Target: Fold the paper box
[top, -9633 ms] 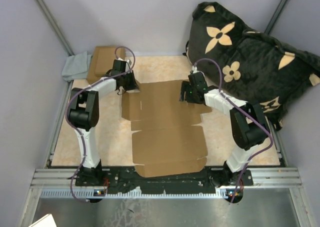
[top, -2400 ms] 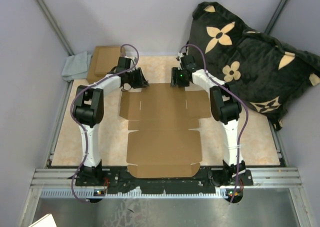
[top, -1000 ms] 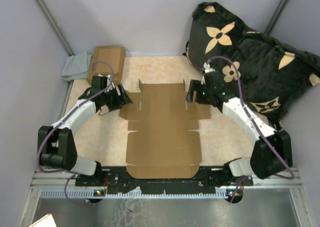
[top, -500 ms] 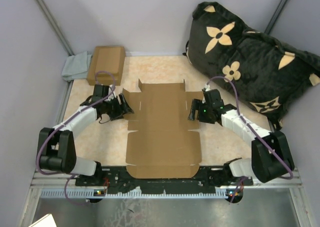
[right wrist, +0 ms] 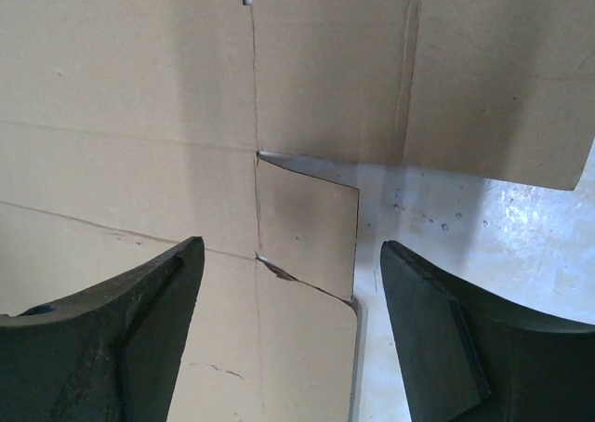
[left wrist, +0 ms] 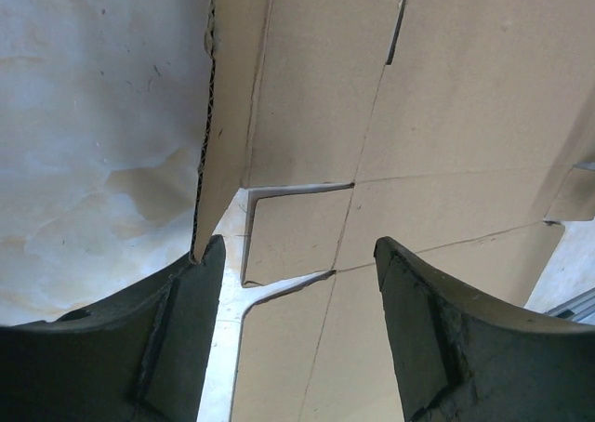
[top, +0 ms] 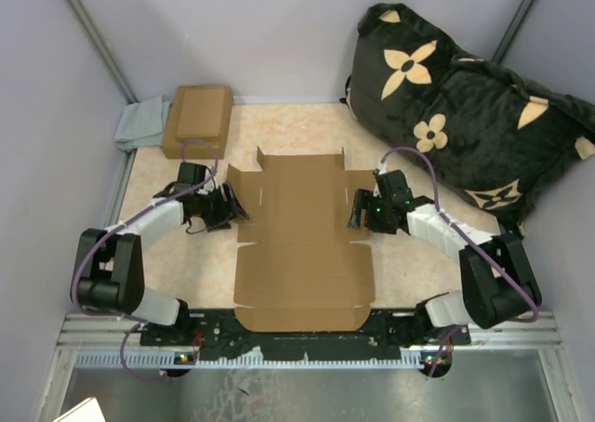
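My left gripper needs to go next to the paper box's small upright tab [top: 260, 159] at the far corner nearest the stacked cardboard boxes, and close on it there.
The paper box [top: 302, 241] lies as a flat brown die-cut sheet in the middle of the table. My left gripper [top: 232, 204] stands open at the sheet's left edge. In the left wrist view its jaws [left wrist: 297, 250] straddle a small tab [left wrist: 293, 231], and the raised edge of the left side flap [left wrist: 223, 115] touches the left fingertip [left wrist: 206, 255]. My right gripper [top: 359, 209] stands open at the sheet's right edge. The right wrist view has its jaws [right wrist: 293, 247] over the small right tab [right wrist: 307, 222], holding nothing.
A smaller stack of brown cardboard boxes [top: 197, 120] sits at the back left beside a grey cloth [top: 139, 125]. A large black pillow with tan flowers [top: 465, 106] leans at the back right, close behind the right arm. Grey walls enclose the table.
Both grippers have moved toward the near edge along the sheet's sides, coming to the small side tabs. The left side flap's edge has lifted a little.
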